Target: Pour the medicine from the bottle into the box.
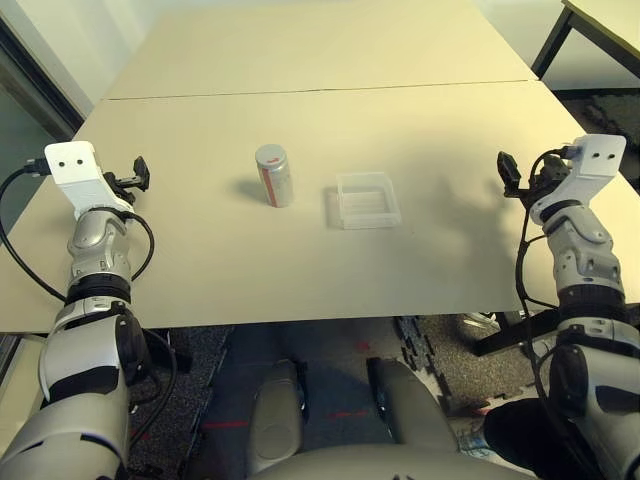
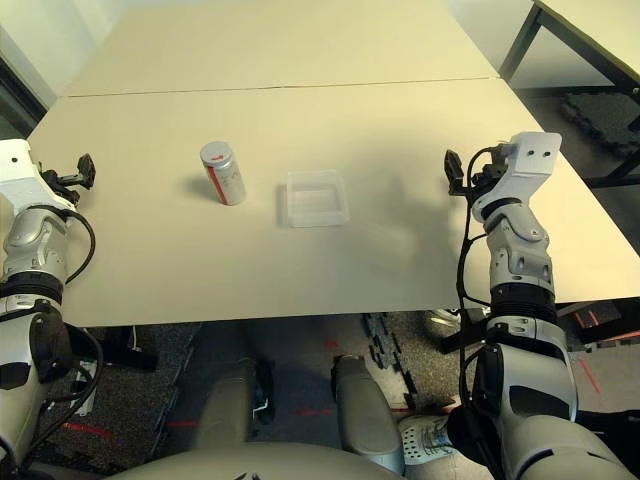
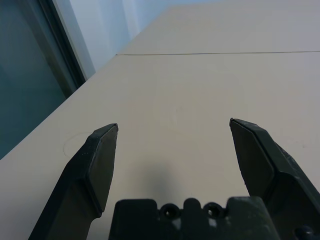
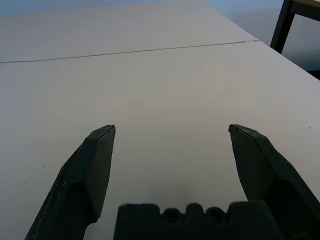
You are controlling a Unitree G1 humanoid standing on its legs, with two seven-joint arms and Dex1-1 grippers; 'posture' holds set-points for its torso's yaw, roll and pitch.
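My left gripper is to go to the silvery bottle next and close around the bottle's body (image 1: 275,182), just below its grey cap.
A small silvery bottle (image 1: 274,175) with a red-and-white label and its grey cap on stands upright at the middle of the table. Just to its right lies the box (image 1: 367,199), a shallow clear plastic tray. The medicine is hidden from view. My left gripper (image 1: 140,172) hovers near the table's left edge, well left of the bottle, and in the left wrist view its fingers (image 3: 97,165) stand wide open over bare table. My right gripper (image 1: 507,170) is far right of the box, fingers (image 4: 95,165) open, holding nothing.
The beige table (image 1: 320,270) is made of two tops joined by a seam (image 1: 320,90) behind the bottle. A second table's dark leg (image 1: 552,40) stands at the back right. Dark window framing (image 3: 60,50) runs past the table's left edge.
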